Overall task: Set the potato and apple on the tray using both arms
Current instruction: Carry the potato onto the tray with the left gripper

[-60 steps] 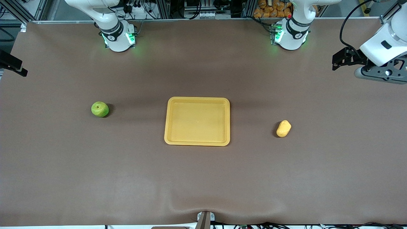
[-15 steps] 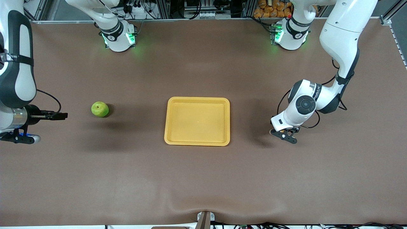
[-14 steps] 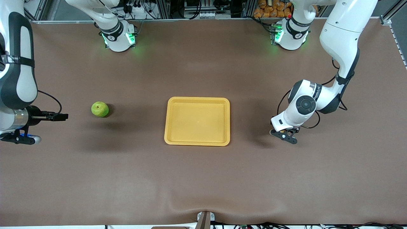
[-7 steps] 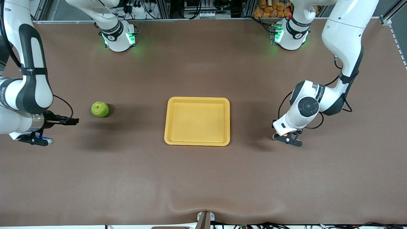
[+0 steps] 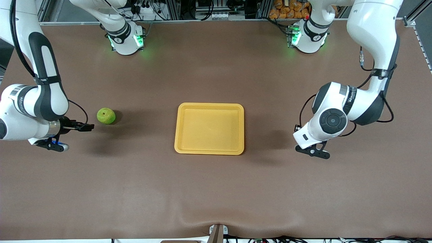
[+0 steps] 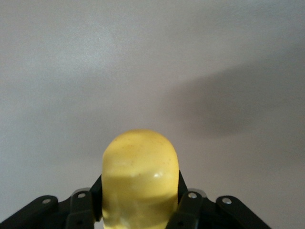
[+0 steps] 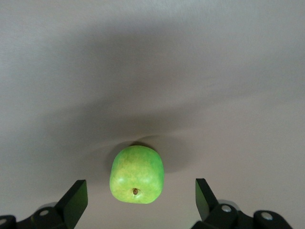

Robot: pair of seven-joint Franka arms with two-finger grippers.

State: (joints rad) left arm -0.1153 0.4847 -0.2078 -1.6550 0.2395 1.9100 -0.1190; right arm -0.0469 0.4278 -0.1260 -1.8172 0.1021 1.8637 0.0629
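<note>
Next, my left gripper puts the yellow potato down just inside the tray's rim (image 5: pixel 237 123) nearest to it, about halfway along that side of the tray.
The green apple (image 5: pixel 106 115) lies on the brown table toward the right arm's end. My right gripper (image 5: pixel 88 127) is open close beside it. In the right wrist view the apple (image 7: pixel 137 174) shows between the two spread fingertips (image 7: pixel 76 196), touching neither. My left gripper (image 6: pixel 140 193) is shut on the yellow potato (image 6: pixel 140 176), with its fingers pressed on both sides. In the front view the left hand (image 5: pixel 308 136) hides the potato, toward the left arm's end. The yellow-orange tray (image 5: pixel 209 151) sits mid-table with nothing in it.
The two arm bases (image 5: pixel 125 38) stand with green lights along the table's edge farthest from the front camera. A small bracket (image 5: pixel 217 233) sits at the edge nearest the front camera.
Both arms came in from the table's ends. The left hand came down over the potato and now covers it. The right gripper moved steadily closer to the apple.
</note>
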